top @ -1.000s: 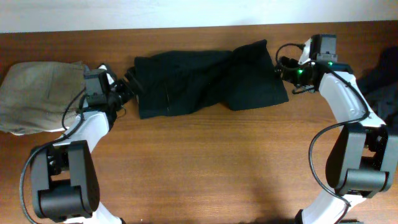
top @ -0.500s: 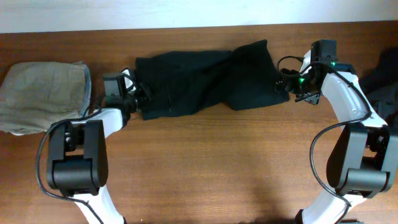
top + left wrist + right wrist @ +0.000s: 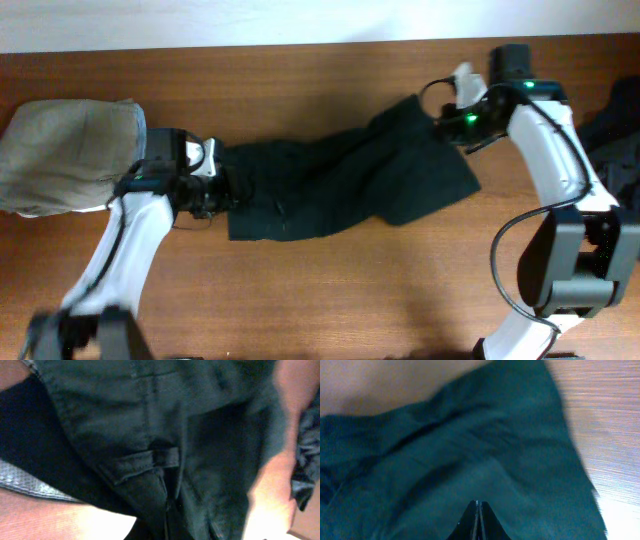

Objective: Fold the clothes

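The black garment's end in my left gripper needs to be let go near the garment's far edge [image 3: 281, 156], closer to my right gripper.
The clothes in hand are one black garment [image 3: 330, 185], stretched slantwise across the middle of the table. My left gripper [image 3: 220, 188] is shut on its left end. My right gripper [image 3: 444, 122] is shut above its right part, holding nothing. The left wrist view is filled with black fabric [image 3: 210, 430] showing a belt loop [image 3: 145, 461] and a pale grey-white lining [image 3: 30, 482]; that gripper's fingers are hidden by cloth. In the right wrist view the gripper [image 3: 478, 506] has its tips pressed together on the dark fabric [image 3: 470, 445].
A folded khaki garment [image 3: 60, 155] lies at the far left, close to my left arm. More dark clothes [image 3: 620, 115] sit at the right edge. Bare wooden table [image 3: 330, 290] lies in front of the garment.
My left gripper went from open to shut on the garment's left end. The left end has been drawn toward the table's front and the cloth is now slanted, held by my left gripper alone.
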